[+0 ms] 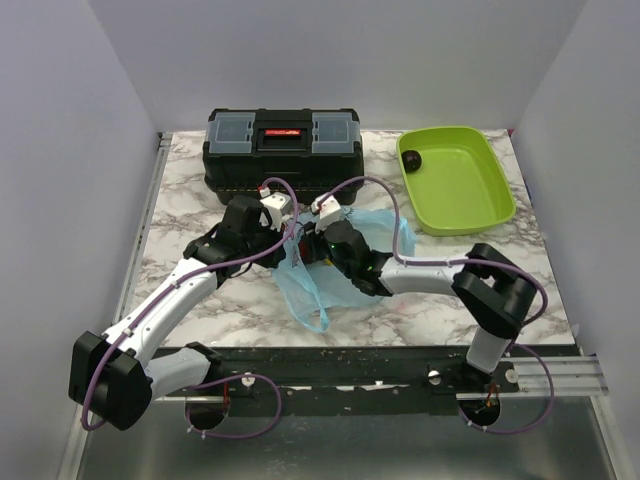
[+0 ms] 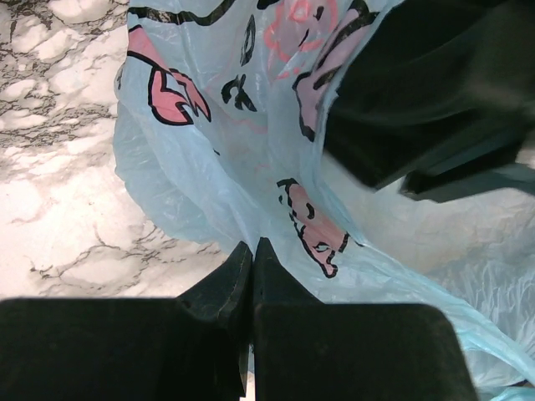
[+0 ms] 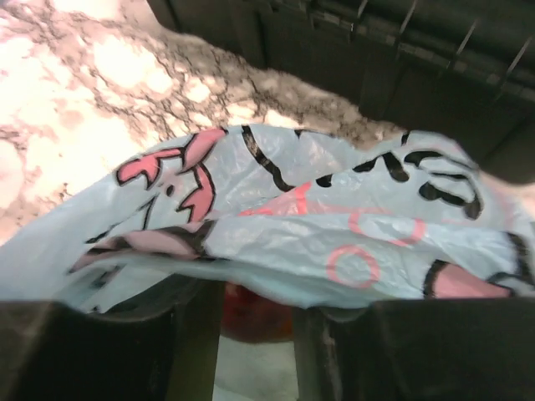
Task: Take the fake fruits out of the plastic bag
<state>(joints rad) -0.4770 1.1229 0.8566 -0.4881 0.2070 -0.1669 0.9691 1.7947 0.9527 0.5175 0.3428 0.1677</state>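
Note:
My right gripper isn't holding the dark red fruit under the film yet, and its narrow-set fingers are too close together to fit around it, so I should open wide and take the fruit [image 1: 306,248] around its middle.
The light-blue plastic bag [image 1: 335,278] with pink and black print lies crumpled mid-table. My left gripper [image 1: 291,238] is shut and pinches the bag's film [image 2: 251,167] at its left edge; the fingertips [image 2: 238,267] meet with film between them. My right gripper [image 1: 319,244] reaches into the bag's mouth under the film [image 3: 334,225]. A dark red fruit [image 3: 255,313] shows through the narrow gap between its fingers [image 3: 196,334], not held by them. A dark purple fruit [image 1: 412,160] lies in the green tray. The yellow-orange fruits are hidden.
A lime-green tray [image 1: 470,195] stands at the back right. A black toolbox [image 1: 283,148] stands at the back, just behind both grippers, and also shows in the right wrist view [image 3: 401,67]. The right gripper's body [image 2: 435,92] looms close to the left one.

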